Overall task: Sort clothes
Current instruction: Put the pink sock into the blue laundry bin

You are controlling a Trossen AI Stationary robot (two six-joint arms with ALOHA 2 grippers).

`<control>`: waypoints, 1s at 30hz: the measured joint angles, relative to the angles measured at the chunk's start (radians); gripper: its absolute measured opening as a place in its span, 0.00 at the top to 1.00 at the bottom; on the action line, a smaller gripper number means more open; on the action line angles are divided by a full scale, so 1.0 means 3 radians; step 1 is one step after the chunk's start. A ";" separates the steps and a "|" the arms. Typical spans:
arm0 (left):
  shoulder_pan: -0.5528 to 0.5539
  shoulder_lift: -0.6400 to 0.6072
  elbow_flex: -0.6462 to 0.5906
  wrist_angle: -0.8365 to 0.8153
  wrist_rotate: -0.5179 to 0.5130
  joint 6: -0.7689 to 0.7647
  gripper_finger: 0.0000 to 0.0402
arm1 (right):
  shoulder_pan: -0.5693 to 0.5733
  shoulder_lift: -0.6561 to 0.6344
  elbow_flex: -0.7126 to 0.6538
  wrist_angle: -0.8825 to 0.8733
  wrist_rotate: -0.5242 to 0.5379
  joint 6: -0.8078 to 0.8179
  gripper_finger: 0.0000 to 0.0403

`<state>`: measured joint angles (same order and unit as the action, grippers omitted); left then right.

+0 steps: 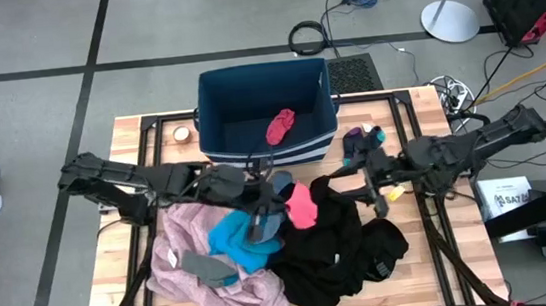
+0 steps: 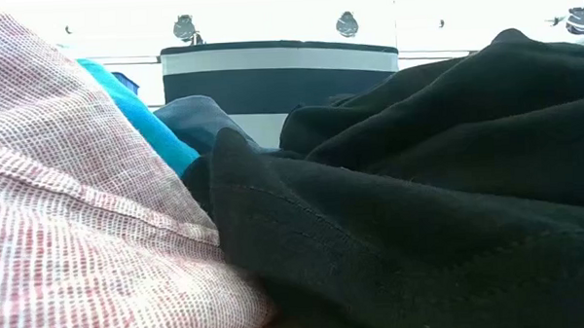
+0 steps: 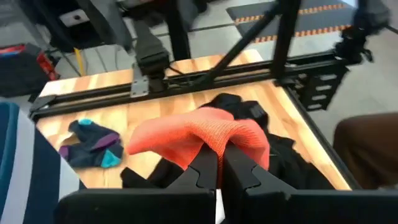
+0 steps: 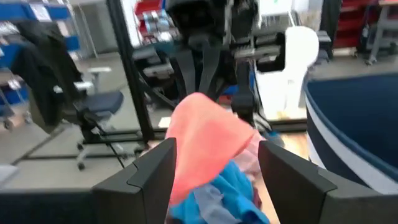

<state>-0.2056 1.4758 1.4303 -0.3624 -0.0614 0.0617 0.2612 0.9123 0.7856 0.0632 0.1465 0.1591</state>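
Observation:
The coral-pink garment hangs below where my left gripper pinches it, so next my right gripper closes on the loose hanging end (image 1: 305,213) (image 4: 190,170) there.
My left gripper (image 1: 283,192) is shut on a coral-pink garment (image 1: 301,204) above the middle of the clothes pile. In the pile a teal piece (image 1: 240,239) and a grey piece (image 1: 208,268) lie on a large pale pink garment (image 1: 205,280). A black garment (image 1: 335,250) lies at their right. My right gripper (image 1: 358,181) stands open just right of the coral piece, its fingers (image 4: 158,163) facing it and touching nothing. A red-pink piece (image 1: 281,126) lies inside the dark blue bin (image 1: 216,106). Purple-and-teal socks (image 1: 363,141) lie on the table. My left gripper pinches the coral-pink garment at a fold (image 3: 219,140) between its two fingers (image 3: 200,176). The fingers come from the table's left, slanting a little downward. The cloth drapes slack to both sides of the fingertips above the black garment; whether its lower edge rests on the pile, I cannot tell.
The bin stands at the table's far middle, and its white-striped base (image 2: 279,82) shows in the low view behind pale pink cloth (image 2: 70,220) and black cloth (image 2: 420,208). A tape roll (image 1: 183,134) lies left of the bin. Black frame rails (image 1: 430,218) run along the table's sides.

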 joint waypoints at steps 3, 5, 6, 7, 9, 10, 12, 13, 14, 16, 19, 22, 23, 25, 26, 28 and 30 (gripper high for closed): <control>0.0094 0.0072 -0.0001 0.0069 0.0027 -0.0012 0.99 | -0.0072 0.0211 0.0055 0.0005 -0.0056 -0.0060 0.47; 0.0140 0.0127 -0.0001 0.0083 0.0094 -0.0013 0.99 | -0.0096 0.0357 0.0125 0.0006 -0.0054 -0.0139 0.47; 0.0155 0.0147 -0.0001 0.0106 0.0137 -0.0014 0.99 | -0.0110 0.0431 0.0168 0.0015 -0.0058 -0.0185 0.47; 0.0163 0.0159 -0.0005 0.0115 0.0177 -0.0016 0.99 | -0.0120 0.0511 0.0213 0.0012 -0.0057 -0.0222 0.47; 0.0164 0.0199 -0.0005 0.0211 0.0202 -0.0014 0.99 | -0.0139 0.0670 0.0312 -0.0036 -0.0058 -0.0292 0.47; 0.0163 0.0202 -0.0004 0.0215 0.0203 -0.0013 0.99 | -0.0150 0.0746 0.0365 -0.0088 -0.0058 -0.0315 0.47; 0.0163 0.0206 -0.0004 0.0208 0.0216 -0.0012 0.99 | -0.0174 0.0893 0.0492 -0.0245 -0.0055 -0.0345 0.47; 0.0163 0.0206 -0.0004 0.0205 0.0221 -0.0012 0.99 | -0.0183 0.0967 0.0554 -0.0338 -0.0056 -0.0346 0.47; 0.0163 0.0206 -0.0004 0.0195 0.0223 -0.0012 0.98 | -0.0195 0.1036 0.0619 -0.0431 -0.0056 -0.0348 0.47; 0.0163 0.0206 -0.0004 0.0190 0.0223 -0.0009 0.98 | -0.0200 0.1161 0.0741 -0.0649 -0.0045 -0.0348 0.47; 0.0163 0.0206 -0.0004 0.0165 0.0223 0.0014 0.97 | -0.0197 0.1306 0.0912 -0.0907 -0.0032 -0.0370 0.52; 0.0163 0.0206 -0.0004 0.0074 0.0228 0.0011 0.97 | -0.0196 0.1389 0.1027 -0.0997 -0.0025 -0.0416 0.64; 0.0163 0.0206 -0.0004 0.0031 0.0228 -0.0001 0.97 | -0.0191 0.1404 0.1060 -0.1024 -0.0025 -0.0444 0.70; 0.0163 0.0206 -0.0004 -0.0069 0.0228 0.0000 0.97 | -0.0187 0.1410 0.1113 -0.1131 -0.0026 -0.0497 0.85; 0.0163 0.0206 -0.0004 -0.0127 0.0228 -0.0002 0.97 | -0.0186 0.1409 0.1140 -0.1197 -0.0025 -0.0524 0.92; 0.0161 0.0206 -0.0004 -0.0281 0.0195 0.0012 0.96 | -0.0187 0.1406 0.1212 -0.1384 -0.0009 -0.0543 0.96; 0.0152 0.0206 -0.0004 -0.0442 0.0087 0.0018 0.95 | -0.0187 0.1402 0.1300 -0.1617 0.0099 -0.0486 0.96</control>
<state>-0.1602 1.5375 1.4292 -0.4949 -0.0352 0.0671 0.2050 1.3331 1.1755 -0.4221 0.1762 0.0132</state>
